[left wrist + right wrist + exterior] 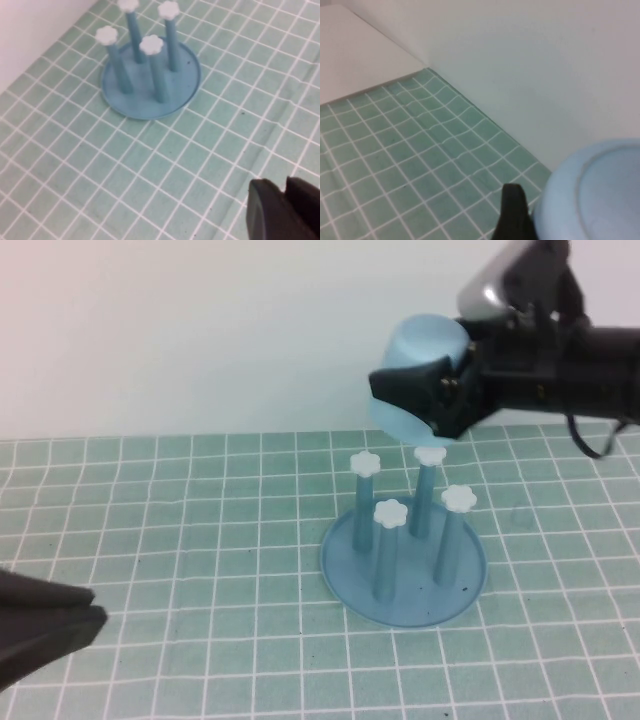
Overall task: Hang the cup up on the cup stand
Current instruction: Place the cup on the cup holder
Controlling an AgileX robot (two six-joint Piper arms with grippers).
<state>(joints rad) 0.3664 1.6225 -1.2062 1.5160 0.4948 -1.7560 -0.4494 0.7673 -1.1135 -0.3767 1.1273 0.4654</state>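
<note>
The light-blue cup will leave my right gripper over the cup stand's back peg nearer to my left gripper (367, 488).
The light-blue cup (424, 342) is held in the air, tilted with its mouth down, just above the back right peg (429, 456) of the cup stand (352, 575). My right gripper (412, 390) holds the cup, its fingers wide apart; one black finger (513, 209) lies along the cup (592, 195). The stand has a round blue base and upright pegs with white flower knobs. My left gripper (70, 618) hovers high at the near left, shut and holding nothing. The left wrist view looks past the left gripper (285, 185) at the stand (186, 75).
A green tiled mat (200, 540) covers the table, and a plain white wall (200, 330) stands close behind the stand. The right arm (580, 360) reaches in from the right above the mat.
</note>
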